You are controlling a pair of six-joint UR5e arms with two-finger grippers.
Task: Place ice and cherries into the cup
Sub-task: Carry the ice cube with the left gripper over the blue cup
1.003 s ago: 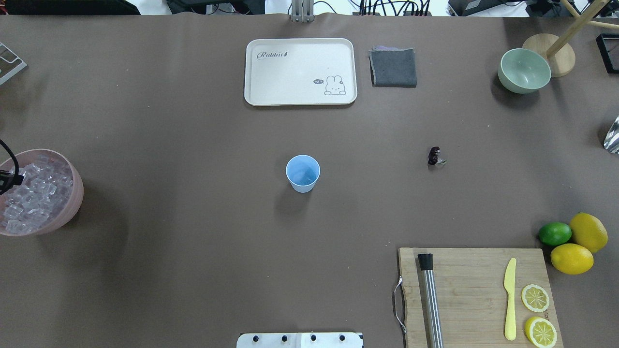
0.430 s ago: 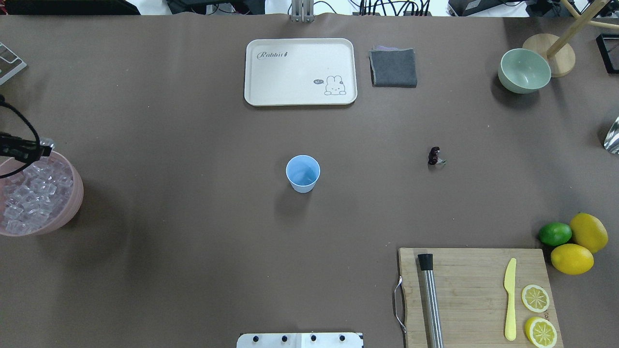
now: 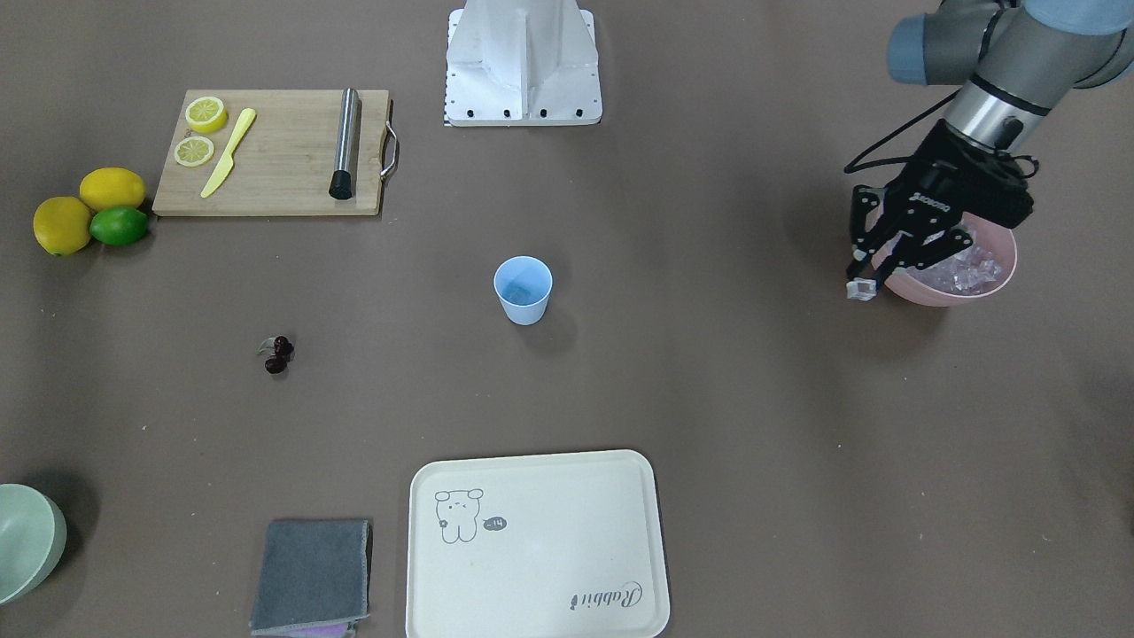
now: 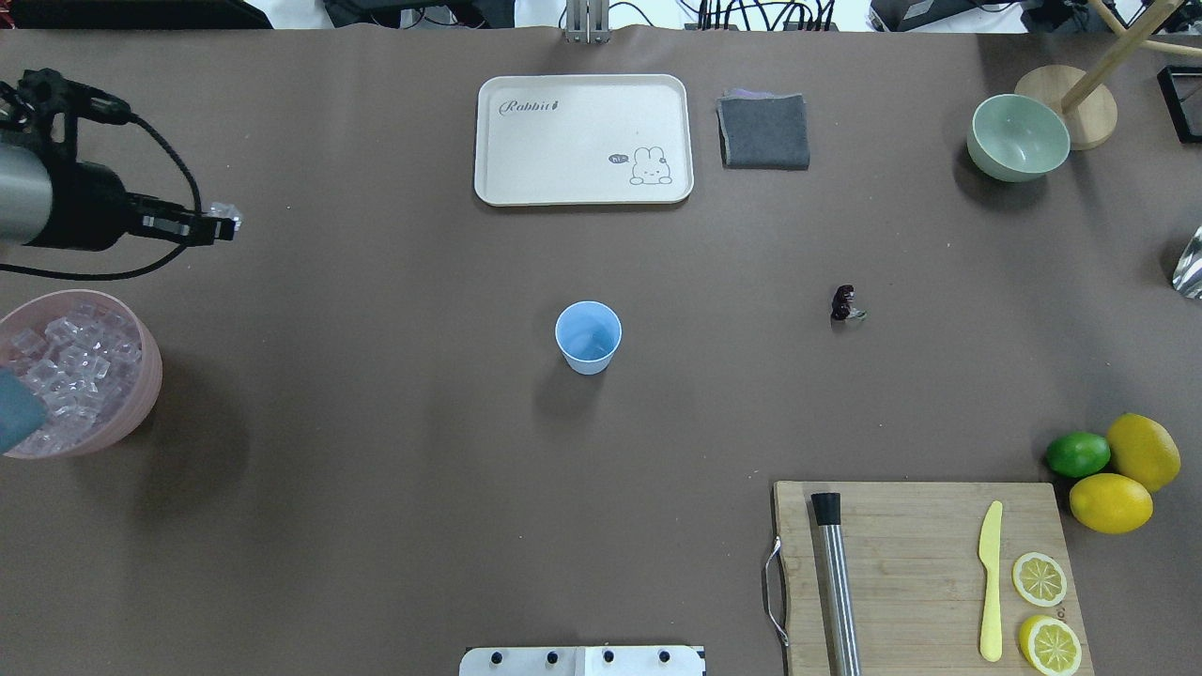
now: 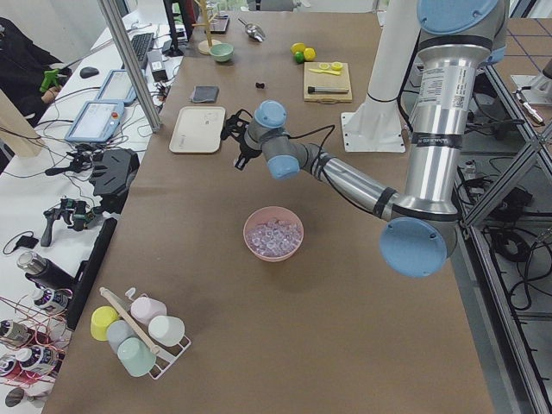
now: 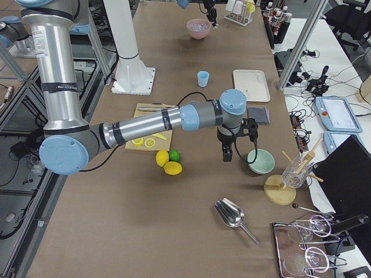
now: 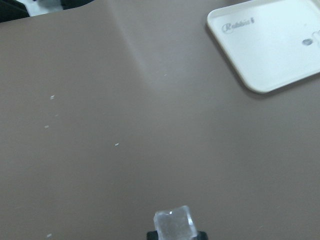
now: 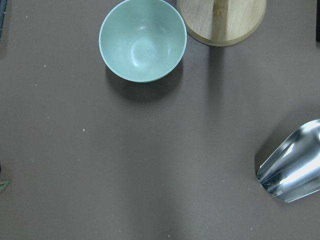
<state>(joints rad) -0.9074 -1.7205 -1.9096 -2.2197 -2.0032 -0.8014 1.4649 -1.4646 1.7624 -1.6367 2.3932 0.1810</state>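
The light blue cup stands in the middle of the table. Next, my left gripper lets go of the clear ice cube onto the bottom of the light blue cup (image 3: 526, 297).
My left gripper (image 4: 218, 226) is shut on one clear ice cube (image 4: 226, 222), held in the air beyond the pink bowl (image 4: 155, 376) of ice (image 4: 70, 366). The cube also shows in the front view (image 3: 860, 288) and the left wrist view (image 7: 174, 223). The light blue cup (image 4: 588, 336) stands upright mid-table, far to the gripper's right. The dark cherries (image 4: 844, 303) lie on the table right of the cup. My right gripper (image 6: 227, 155) shows only in the exterior right view, over bare table on the robot's side of the pale green bowl (image 6: 260, 161); it is open.
A cream tray (image 4: 582, 138) and grey cloth (image 4: 763, 131) lie at the far side. A cutting board (image 4: 925, 573) with muddler, yellow knife and lemon slices is near right, beside lemons (image 4: 1111, 502) and a lime (image 4: 1077, 453). A metal scoop (image 8: 292, 167) lies far right.
My left gripper rose out of the pink bowl with an ice cube in it and moved away from the robot and to the right. The cup and the cherries have not moved.
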